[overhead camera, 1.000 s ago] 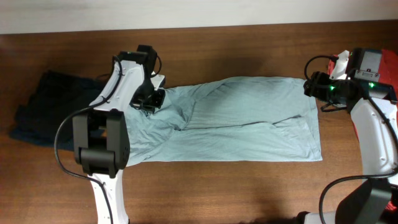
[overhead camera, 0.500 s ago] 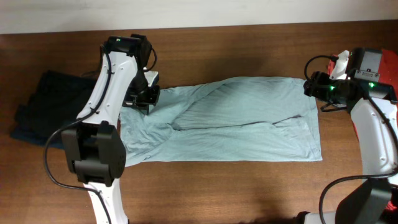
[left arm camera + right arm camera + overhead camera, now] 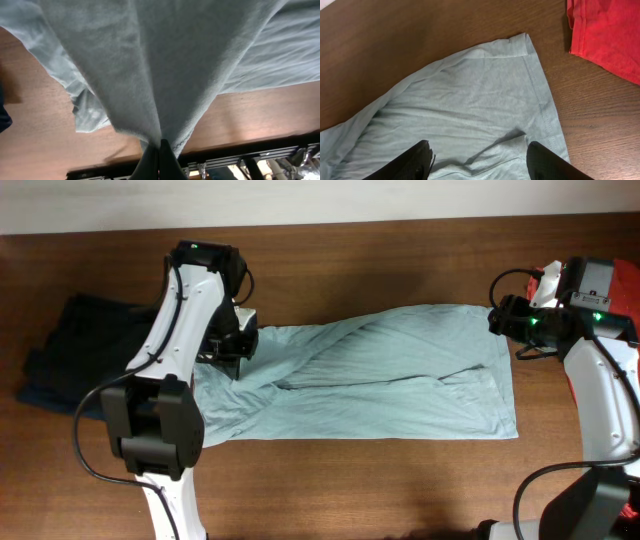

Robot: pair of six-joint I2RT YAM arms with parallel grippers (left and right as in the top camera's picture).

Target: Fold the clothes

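The pale grey-blue T-shirt will be gripped by my right gripper, which will close on the far corner (image 3: 488, 308) (image 3: 519, 46) of it, on the side beside the orange-red shirt.
The pale grey-blue T-shirt (image 3: 380, 375) lies spread across the middle of the table. My left gripper (image 3: 238, 343) is shut on its left upper edge; in the left wrist view the cloth (image 3: 165, 65) hangs taut from the shut fingers (image 3: 160, 150). My right gripper (image 3: 505, 320) is open and empty above the shirt's right upper corner; its fingers (image 3: 480, 160) straddle the cloth (image 3: 470, 115). A dark navy garment (image 3: 75, 355) lies at the left. An orange-red shirt (image 3: 610, 35) lies at the right edge.
The wooden table (image 3: 350, 480) runs to a pale wall at the back. The table's front edge and a metal frame (image 3: 240, 157) show below the left gripper.
My left gripper has moved left and a little toward the front, lifting the shirt's left edge higher. The right arm has not moved.
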